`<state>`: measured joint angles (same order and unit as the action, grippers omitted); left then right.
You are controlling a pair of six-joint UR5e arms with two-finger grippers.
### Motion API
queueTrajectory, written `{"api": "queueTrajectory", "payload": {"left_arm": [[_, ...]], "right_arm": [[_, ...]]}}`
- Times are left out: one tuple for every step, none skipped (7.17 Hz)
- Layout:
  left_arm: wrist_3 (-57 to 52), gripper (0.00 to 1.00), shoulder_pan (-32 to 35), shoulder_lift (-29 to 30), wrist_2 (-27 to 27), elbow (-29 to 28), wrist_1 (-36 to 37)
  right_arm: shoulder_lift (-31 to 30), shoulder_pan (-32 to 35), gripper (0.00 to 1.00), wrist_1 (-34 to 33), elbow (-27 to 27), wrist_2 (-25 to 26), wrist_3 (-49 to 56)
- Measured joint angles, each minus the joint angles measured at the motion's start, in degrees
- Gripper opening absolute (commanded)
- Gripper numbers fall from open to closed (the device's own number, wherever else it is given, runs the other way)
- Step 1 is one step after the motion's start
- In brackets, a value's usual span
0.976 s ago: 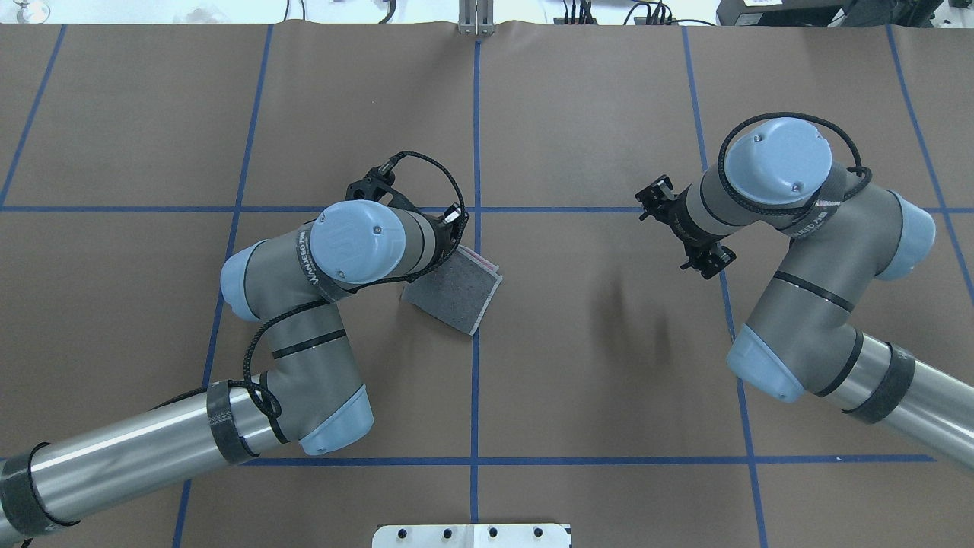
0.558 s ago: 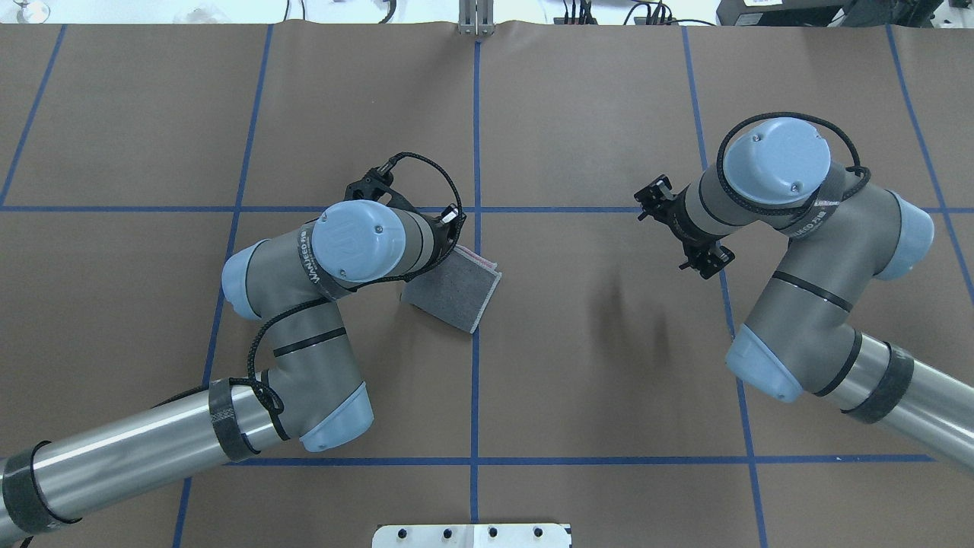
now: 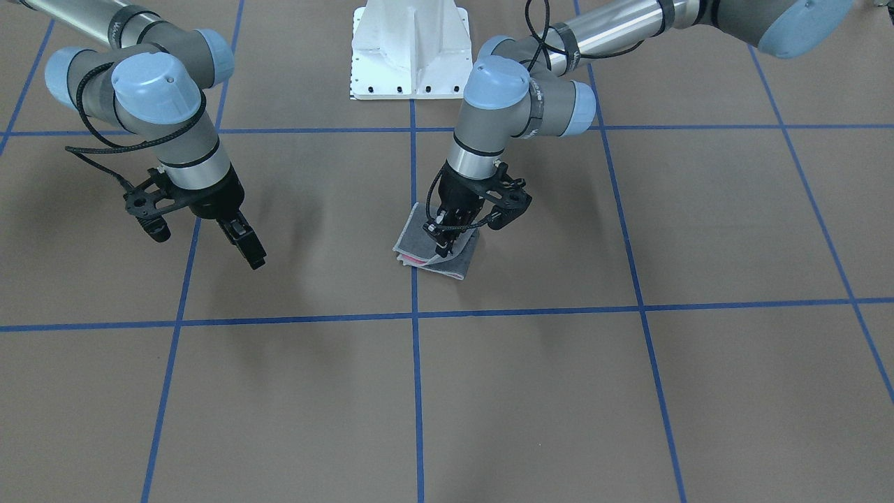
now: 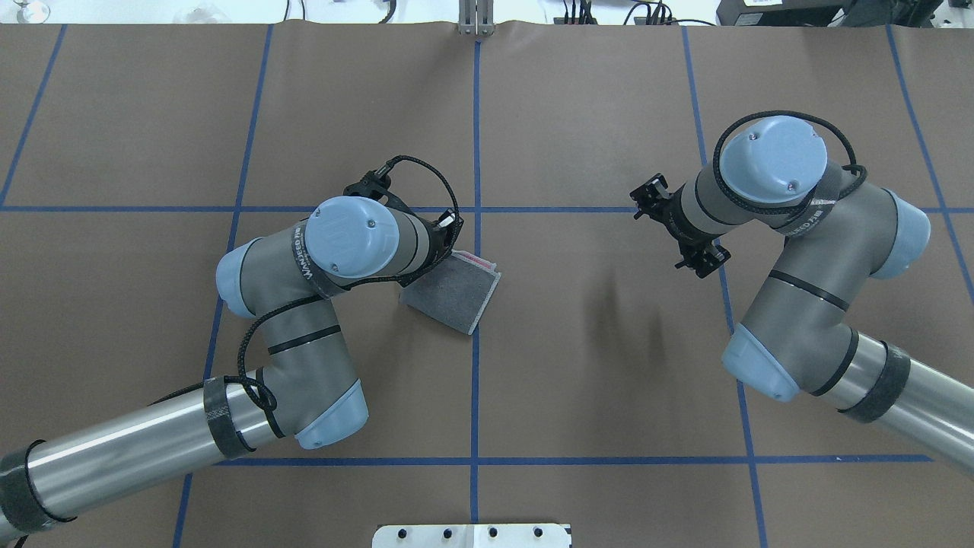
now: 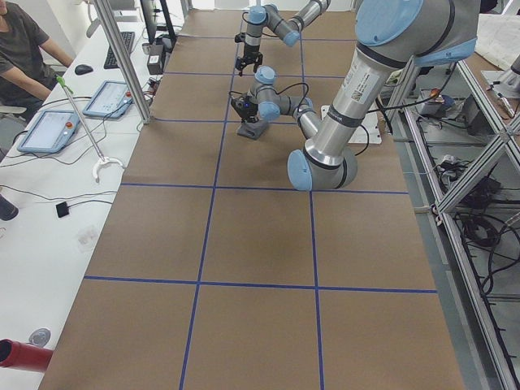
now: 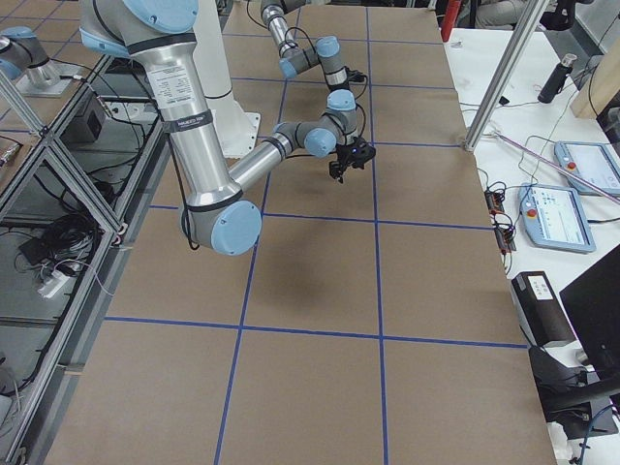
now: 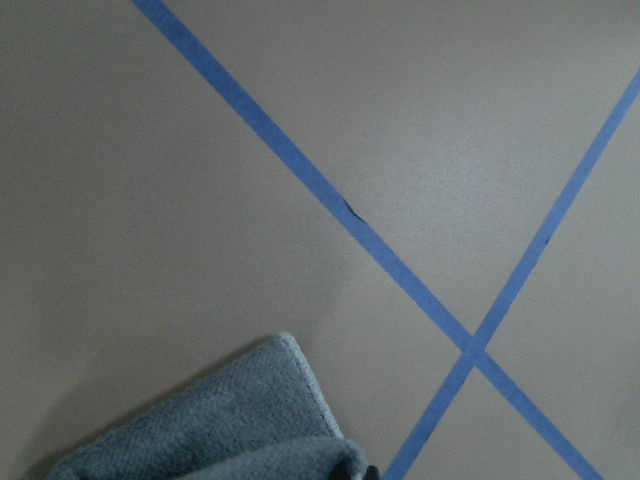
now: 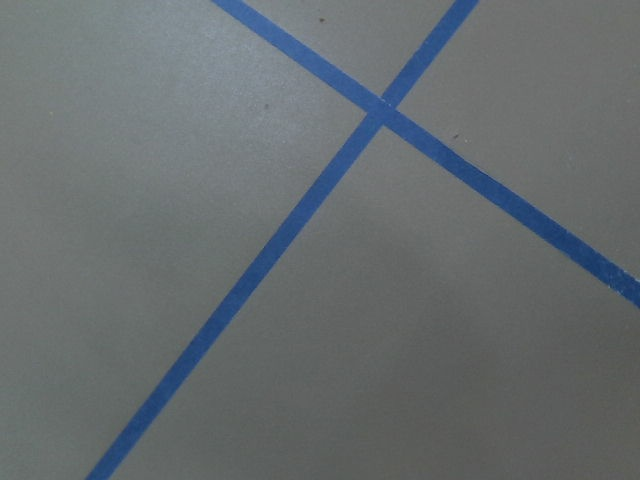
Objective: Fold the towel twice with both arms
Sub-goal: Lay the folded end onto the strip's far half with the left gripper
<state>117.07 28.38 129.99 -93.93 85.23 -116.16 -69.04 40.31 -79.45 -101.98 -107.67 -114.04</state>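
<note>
My left gripper should turn the folded towel straight, as it lies slanted with its top layer bunched under that gripper, then open, close again and press down on its top to drag it.
The towel [image 3: 457, 264] lies folded into a small square, dark grey face up, with a pink edge showing at one side [image 4: 455, 293]. It sits near the table's middle, beside a blue tape crossing. My left gripper [image 3: 445, 246] points down onto the towel's edge. Its fingers stand close together and the cloth bulges up under them in the left wrist view [image 7: 230, 430]. My right gripper [image 3: 255, 260] hangs above bare table far from the towel. Its fingers show only as one dark bar, so I cannot tell its state. The right wrist view holds only tape lines.
Blue tape lines [image 4: 475, 342] divide the brown table into squares. The white pedestal base [image 3: 411, 49] stands at the robot's edge. In the exterior left view, a side bench with tablets [image 5: 53, 126] and a seated person [image 5: 24, 45] runs along the left side.
The left arm's wrist and elbow have shifted slightly to the left and away from the towel. The towel has stayed in place. The right arm has drifted a little to the left.
</note>
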Motion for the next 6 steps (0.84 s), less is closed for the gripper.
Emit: {"api": "queueTrajectory", "payload": {"left_arm": [[0.0,0.0,0.08,-0.04,-0.25,-0.01,0.03],[0.0,0.0,0.22,-0.07,-0.33,-0.04,0.04],[0.0,0.0,0.42,-0.11,-0.36,-0.09,0.05],[0.0,0.0,0.64,-0.29,-0.39,-0.12,0.05],[0.0,0.0,0.82,-0.56,-0.43,-0.14,0.05],[0.0,0.0,0.97,-0.81,-0.45,-0.14,0.05]], "right_arm": [[0.03,-0.03,1.0,0.0,0.0,0.02,-0.12],[0.06,-0.04,1.0,0.0,0.01,0.06,-0.23],[0.14,-0.05,1.0,0.0,0.0,0.07,-0.3],[0.18,-0.06,1.0,0.0,-0.05,0.08,-0.36],[0.2,-0.06,1.0,0.0,-0.13,0.09,-0.41],[0.22,-0.06,1.0,0.0,-0.16,0.09,-0.45]]}}
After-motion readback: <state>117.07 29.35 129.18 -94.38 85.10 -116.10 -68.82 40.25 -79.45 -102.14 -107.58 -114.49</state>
